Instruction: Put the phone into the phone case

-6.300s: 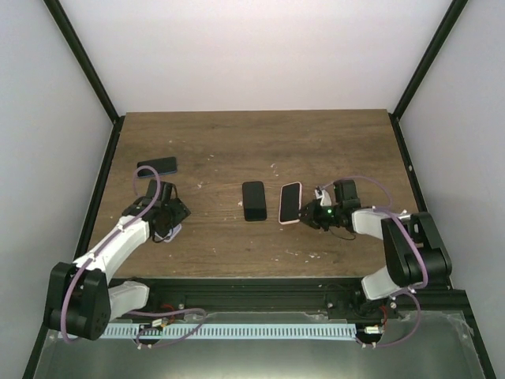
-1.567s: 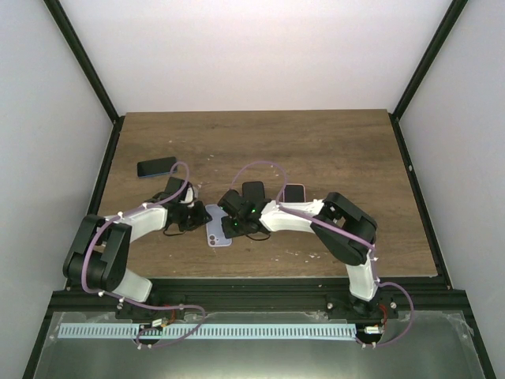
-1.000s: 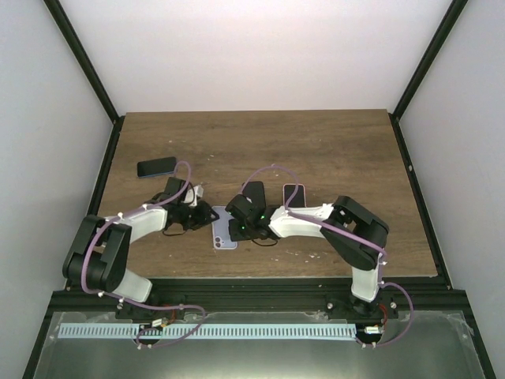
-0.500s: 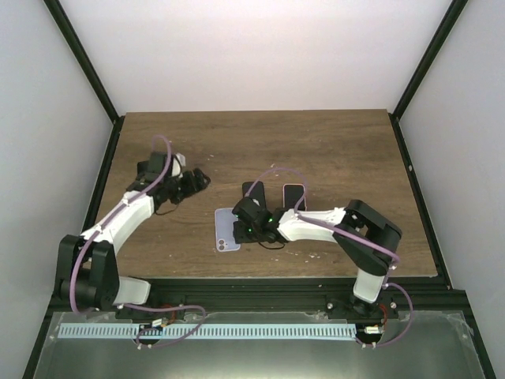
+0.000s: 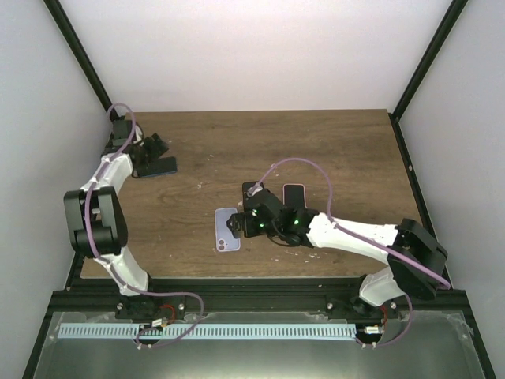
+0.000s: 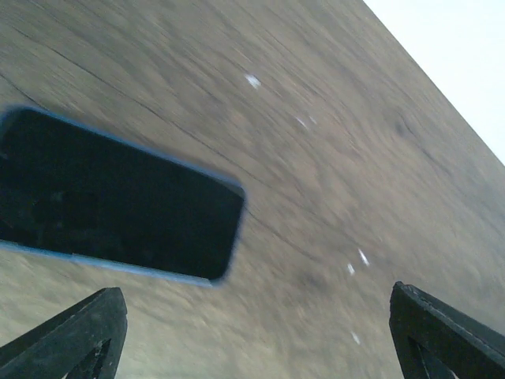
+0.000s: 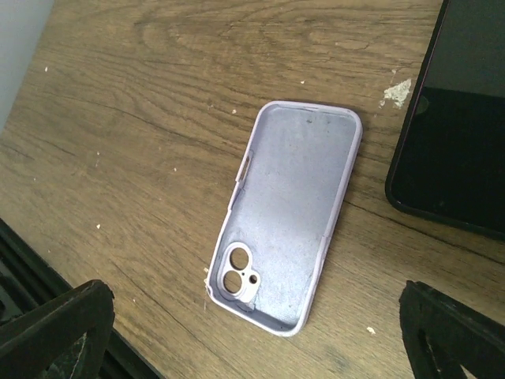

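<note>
The dark phone with the blue rim should be reached by my left gripper, which will then close on the middle of the phone's long sides (image 5: 157,168) (image 6: 114,197).
An empty lilac phone case (image 7: 293,237) lies inside up on the wooden table, its camera cut-out toward the near edge; in the top view the case (image 5: 223,237) sits left of centre. My right gripper (image 7: 252,335) hovers open just over it, holding nothing, seen from above as the right gripper (image 5: 241,223). A bare black phone (image 7: 465,118) lies directly right of the case. At the far left lies a dark phone with a blue rim (image 6: 118,205), with the open, empty left gripper (image 6: 256,339) just above and beside it. From above, the left gripper (image 5: 154,150) is over that phone (image 5: 158,166).
A phone in a pink case (image 5: 294,192) lies right of the black phone (image 5: 260,189), which the right wrist partly hides. The black frame posts and the table's left edge (image 5: 110,150) are close to the left arm.
Both grippers have opened and let go of the lilac case, which now lies flat. The left arm swung away to the far-left phone. The right gripper drew back slightly to the right.
</note>
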